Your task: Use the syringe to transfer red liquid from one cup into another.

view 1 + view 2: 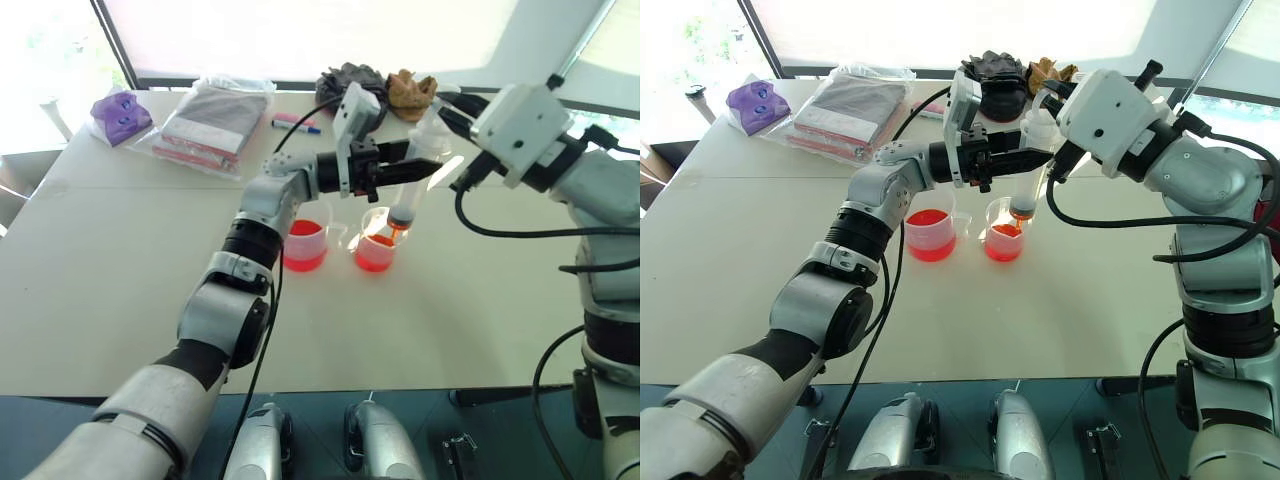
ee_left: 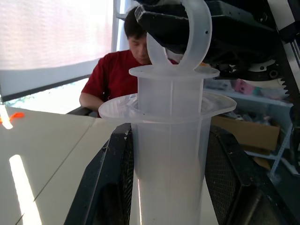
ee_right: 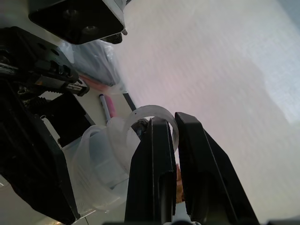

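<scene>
Next, my left gripper lets go of the syringe on the table [image 1: 230,270] beside the wider handled beaker, away from the smaller cup.
The syringe [image 1: 405,205] stands nearly upright, its orange tip just inside the smaller cup [image 1: 372,250], with a little red liquid in its low end. My left gripper [image 1: 422,170] is shut on the clear barrel [image 2: 171,140], one finger on each side. My right gripper [image 3: 173,126] comes in from the right and is shut on the white plunger ring [image 3: 145,112] at the top. To the left of the smaller cup, the wider handled beaker [image 1: 303,245] holds red liquid [image 1: 303,255]. The smaller cup also holds some red liquid.
At the table's far side lie a purple object [image 1: 120,115], a plastic packet [image 1: 215,120], a pink-and-blue marker pen [image 1: 296,123], a dark cloth [image 1: 350,80] and a brown item [image 1: 412,90]. A person in a red shirt [image 2: 117,70] sits beyond the table.
</scene>
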